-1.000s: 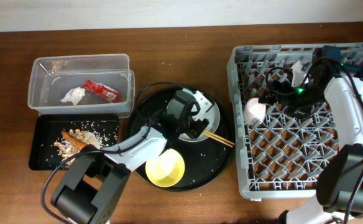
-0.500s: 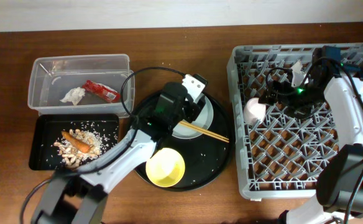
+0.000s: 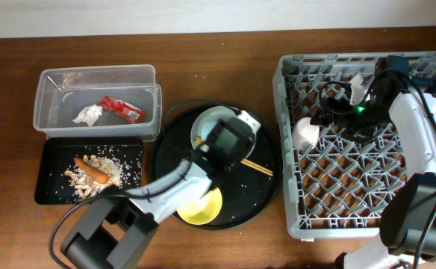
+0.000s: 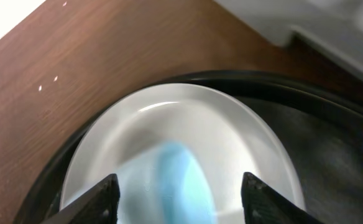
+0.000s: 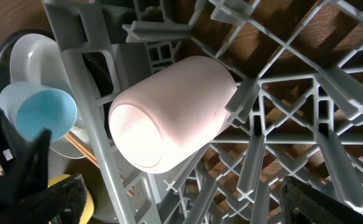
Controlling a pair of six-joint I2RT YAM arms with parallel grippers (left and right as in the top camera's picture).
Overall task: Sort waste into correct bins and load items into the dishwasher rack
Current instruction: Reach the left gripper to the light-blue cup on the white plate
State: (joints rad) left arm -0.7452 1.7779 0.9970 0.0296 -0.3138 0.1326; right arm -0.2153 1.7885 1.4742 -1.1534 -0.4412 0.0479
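My left gripper straddles the tipped light blue cup's body from above, so it should back off, pinch the cup's rim [image 5: 75, 116] and pass the cup to my right gripper.
My left gripper [image 3: 229, 142] [image 4: 181, 193] hangs open over the pale grey plate [image 3: 209, 119] [image 4: 231, 137], its fingers either side of the light blue cup [image 4: 181, 180] with gaps on both sides. The cup also shows in the right wrist view [image 5: 41, 112]. The wooden chopsticks [image 3: 257, 167] lie across the plate's edge. The yellow bowl [image 3: 207, 205] sits nearer the front. The pink cup [image 3: 305, 133] [image 5: 169, 112] lies on its side in the dishwasher rack [image 3: 293, 224] at its left wall. My right gripper [image 3: 330, 119] [image 5: 188, 205] is open and empty just beside it.
The plate, bowl and chopsticks rest on a large round black tray [image 3: 259, 198]. At the left, the clear tub [image 3: 95, 78] holds the red wrapper [image 3: 122, 109] and tissue [image 3: 88, 114]. The black rectangular tray [image 3: 50, 161] holds the carrot [image 3: 87, 169] and scraps.
My left wrist swung up and back over the plate, then came forward and down again over it. The right arm and pink cup have not moved.
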